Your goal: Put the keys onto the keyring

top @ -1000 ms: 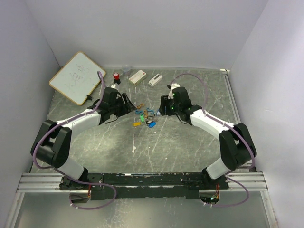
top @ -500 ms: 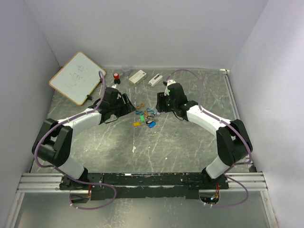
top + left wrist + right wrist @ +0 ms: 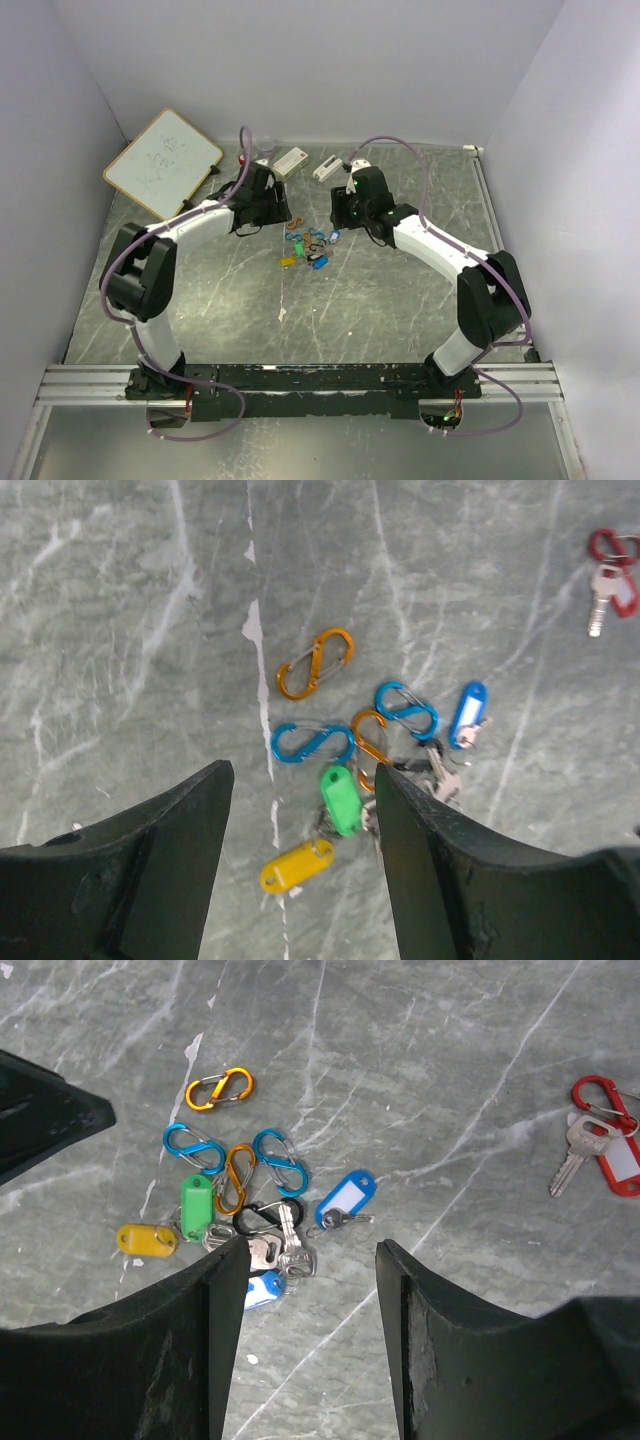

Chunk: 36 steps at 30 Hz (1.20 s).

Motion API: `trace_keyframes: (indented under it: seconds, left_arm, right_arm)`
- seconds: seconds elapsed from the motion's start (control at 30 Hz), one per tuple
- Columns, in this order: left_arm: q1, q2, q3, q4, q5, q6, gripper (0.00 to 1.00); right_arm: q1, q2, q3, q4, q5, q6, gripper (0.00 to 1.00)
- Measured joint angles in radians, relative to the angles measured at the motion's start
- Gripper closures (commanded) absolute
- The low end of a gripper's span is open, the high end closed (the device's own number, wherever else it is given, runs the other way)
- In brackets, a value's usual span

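Next, my left gripper grabs the middle of the orange S-shaped keyring clip [image 3: 295,223] [image 3: 316,664] that lies by itself, just behind the pile of keys.
The keys [image 3: 305,247] lie in a small pile mid-table, with plastic tags in green [image 3: 341,799], yellow [image 3: 296,865] and blue [image 3: 467,712]. Silver keys [image 3: 290,1250] sit beside a black clip [image 3: 265,1218]. Loose S-shaped keyring clips in orange [image 3: 315,663] and blue [image 3: 312,742] lie among them. A red clip with a key and red tag [image 3: 605,1145] lies apart. My left gripper [image 3: 302,780] hovers open above the pile's left side [image 3: 280,215]. My right gripper [image 3: 312,1250] hovers open above its right side [image 3: 338,225]. Neither holds anything.
A whiteboard [image 3: 163,162] lies at the back left. Along the back wall stand a red-capped black cylinder [image 3: 244,158], a clear cup [image 3: 265,148] and two white blocks [image 3: 290,160] [image 3: 326,168]. White walls close in the table on three sides.
My left arm has swung right and toward the back, bringing its gripper nearer the pile. The right gripper has risen a little. Both stay open.
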Motion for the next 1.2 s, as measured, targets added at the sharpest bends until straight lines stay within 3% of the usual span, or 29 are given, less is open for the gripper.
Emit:
trace_keyframes:
  seconds: [0.47, 1.2]
  left_arm:
    - [-0.055, 0.186, 0.129, -0.057, -0.172, 0.136, 0.3]
    - [-0.084, 0.24, 0.136, 0.079, -0.195, 0.294, 0.29]
  right_arm:
    - [0.0, -0.017, 0.0, -0.021, 0.026, -0.01, 0.45]
    - [-0.001, -0.027, -0.021, -0.021, 0.044, -0.012, 0.45]
